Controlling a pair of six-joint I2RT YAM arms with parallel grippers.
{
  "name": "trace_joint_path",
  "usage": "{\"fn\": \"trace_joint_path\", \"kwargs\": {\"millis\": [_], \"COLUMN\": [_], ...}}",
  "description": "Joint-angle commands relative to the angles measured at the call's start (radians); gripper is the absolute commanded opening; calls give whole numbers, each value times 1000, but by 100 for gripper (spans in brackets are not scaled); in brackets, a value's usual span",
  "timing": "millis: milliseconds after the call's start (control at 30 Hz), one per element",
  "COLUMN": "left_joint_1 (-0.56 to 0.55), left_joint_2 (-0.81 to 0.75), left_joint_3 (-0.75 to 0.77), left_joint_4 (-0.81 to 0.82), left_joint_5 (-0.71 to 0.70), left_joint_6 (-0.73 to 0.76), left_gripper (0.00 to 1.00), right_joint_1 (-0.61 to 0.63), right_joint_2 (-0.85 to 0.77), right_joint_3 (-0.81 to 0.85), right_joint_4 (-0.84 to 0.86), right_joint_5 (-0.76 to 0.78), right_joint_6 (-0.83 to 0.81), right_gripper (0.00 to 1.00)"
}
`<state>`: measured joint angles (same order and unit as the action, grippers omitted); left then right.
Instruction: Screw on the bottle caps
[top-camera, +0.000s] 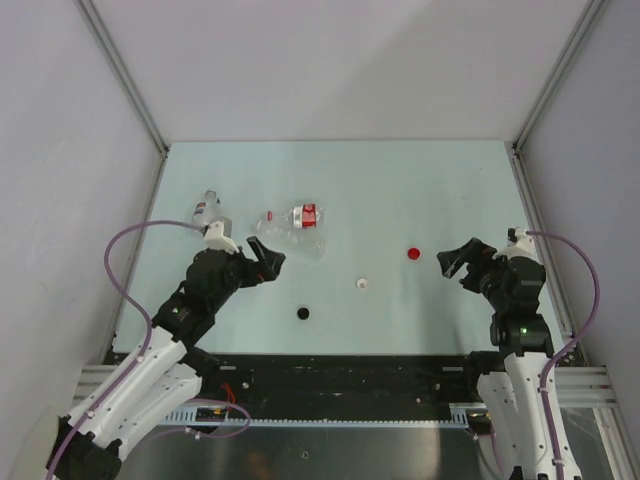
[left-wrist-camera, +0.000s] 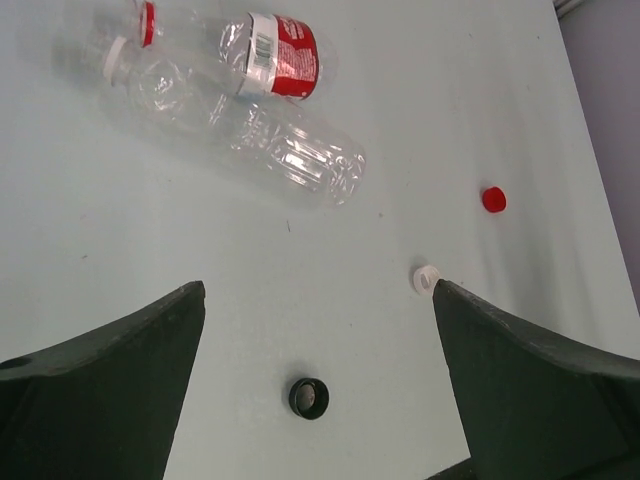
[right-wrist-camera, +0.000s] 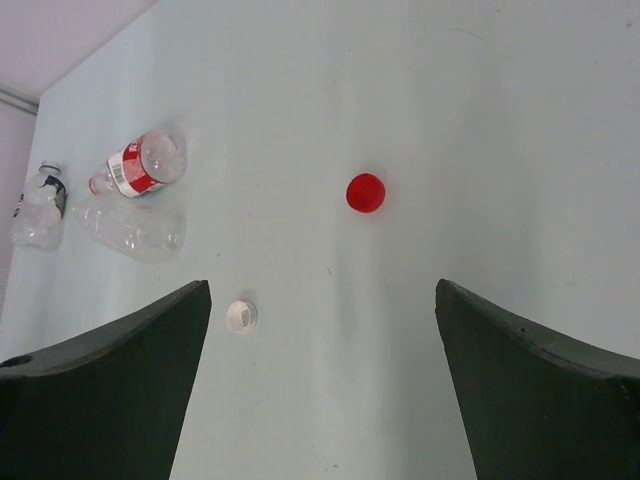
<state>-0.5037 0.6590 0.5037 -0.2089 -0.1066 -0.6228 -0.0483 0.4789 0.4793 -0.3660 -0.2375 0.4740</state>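
I need to close my left gripper on the black cap's rim (top-camera: 298, 313) (left-wrist-camera: 293, 397), on the side away from the white cap.
Three bottles lie on their sides on the table: one with a dark-and-white label at the far left (top-camera: 207, 208), one with a red-and-white label (top-camera: 304, 215), and a clear one (top-camera: 300, 238) against it. The red cap (top-camera: 413, 253), white cap (top-camera: 362, 284) and black cap (top-camera: 303, 313) lie loose on the table. My left gripper (top-camera: 268, 258) is open and empty, just left of the clear bottle; in its wrist view the black cap (left-wrist-camera: 309, 397) lies between the fingers. My right gripper (top-camera: 457, 261) is open and empty, right of the red cap (right-wrist-camera: 365, 192).
The pale green table (top-camera: 430, 190) is walled by grey panels on the left, right and back. A black strip (top-camera: 350, 365) runs along its near edge by the arm bases.
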Motion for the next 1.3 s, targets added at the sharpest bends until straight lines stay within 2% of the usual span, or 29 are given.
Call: {"fn": "trace_joint_path", "kwargs": {"millis": [0, 200, 333, 567, 867, 1000, 1267], "left_joint_1": [-6, -14, -37, -103, -178, -191, -207], "left_joint_2": [-10, 99, 164, 268, 416, 485, 510], "left_joint_3": [-25, -63, -98, -110, -89, -84, -95], "left_joint_4": [11, -1, -4, -1, 30, 85, 114], "left_joint_5": [81, 173, 183, 173, 169, 163, 167], "left_joint_6": [-41, -54, -60, -45, -20, -29, -23], "left_gripper": [99, 99, 96, 76, 61, 45, 38], "right_joint_1": [-4, -4, -4, -4, -4, -4, -2], "right_joint_2": [-45, -30, 4, 64, 57, 60, 67], "right_joint_3": [42, 39, 39, 39, 38, 39, 39], "right_joint_4": [-2, -1, -7, -2, -27, -28, -29], "right_joint_5": [-15, -48, -66, -80, -28, -41, -30], "right_joint_6": [-2, -3, -5, -9, 3, -1, -1], "right_gripper": [99, 99, 99, 99, 99, 99, 99]}}
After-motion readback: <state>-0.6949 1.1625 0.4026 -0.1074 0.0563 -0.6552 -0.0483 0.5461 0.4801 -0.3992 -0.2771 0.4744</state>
